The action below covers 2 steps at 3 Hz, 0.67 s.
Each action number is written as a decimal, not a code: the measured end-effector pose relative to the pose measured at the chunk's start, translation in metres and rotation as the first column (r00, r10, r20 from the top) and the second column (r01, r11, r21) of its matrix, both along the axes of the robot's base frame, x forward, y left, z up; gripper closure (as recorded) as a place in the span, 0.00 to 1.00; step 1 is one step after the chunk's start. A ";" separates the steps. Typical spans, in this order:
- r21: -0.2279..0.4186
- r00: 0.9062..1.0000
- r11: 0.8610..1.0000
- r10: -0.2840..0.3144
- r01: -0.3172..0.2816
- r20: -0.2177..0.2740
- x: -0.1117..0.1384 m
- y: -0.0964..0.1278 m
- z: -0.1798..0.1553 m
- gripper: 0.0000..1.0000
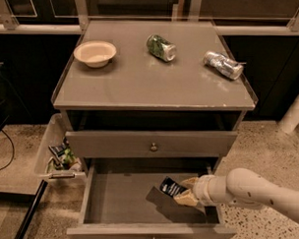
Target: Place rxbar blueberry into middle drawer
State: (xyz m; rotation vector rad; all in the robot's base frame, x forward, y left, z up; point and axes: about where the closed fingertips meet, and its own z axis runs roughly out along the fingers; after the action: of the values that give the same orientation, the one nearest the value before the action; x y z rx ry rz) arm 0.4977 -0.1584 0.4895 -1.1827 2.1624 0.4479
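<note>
The rxbar blueberry is to go into the middle drawer. I need to let go of it on the grey drawer's bottom just below the brass knob (162,188) with my gripper.
The rxbar blueberry (170,187), a dark blue wrapper with white print, is held tilted in my gripper (184,189) inside the open middle drawer (128,202), near its right side. The bar hangs just above the grey drawer floor, with its shadow right below it. My pale arm (255,191) reaches in from the right over the drawer's right wall. The gripper's tan fingers (189,197) are shut on the bar's right end.
Above the open drawer is a shut drawer front with a round brass knob (153,147). On the cabinet top lie a beige bowl (94,52), a green-labelled can (161,47) and a crushed silver can (223,64). A clear side bin (57,157) with snack packets hangs at the left.
</note>
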 end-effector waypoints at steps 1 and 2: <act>0.000 1.000 1.000 0.000 0.000 0.000 0.000 0.000 0.000 1.00; -0.012 0.999 0.999 -0.030 0.030 0.014 0.002 -0.002 -0.005 1.00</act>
State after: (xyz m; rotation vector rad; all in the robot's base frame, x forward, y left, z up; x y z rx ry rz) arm 0.5001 -0.1606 0.4846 -1.1549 2.1707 0.4133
